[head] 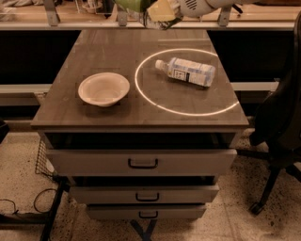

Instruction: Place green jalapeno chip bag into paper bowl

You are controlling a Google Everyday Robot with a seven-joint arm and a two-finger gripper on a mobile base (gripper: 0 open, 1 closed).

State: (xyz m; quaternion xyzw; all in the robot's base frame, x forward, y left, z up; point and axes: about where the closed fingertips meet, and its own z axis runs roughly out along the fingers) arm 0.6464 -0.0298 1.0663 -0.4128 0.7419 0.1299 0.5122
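Next, the gripper releases the green jalapeno chip bag across the paper bowl's back rim [85, 74], away from the plastic bottle.
The green jalapeno chip bag [129, 4] hangs in the air at the top edge of the camera view, above the table's far edge; only its lower green part and a pale edge show. My gripper [157, 13] reaches in from the top right on a white arm and is shut on the bag. The paper bowl [103, 88], off-white and empty, sits upright on the left half of the table, well in front of and to the left of the gripper.
A clear plastic bottle [186, 71] with a white label lies on its side inside a bright ring on the right half of the brown table [141, 117]. Drawers with handles sit below. A dark office chair [282, 122] stands at the right.
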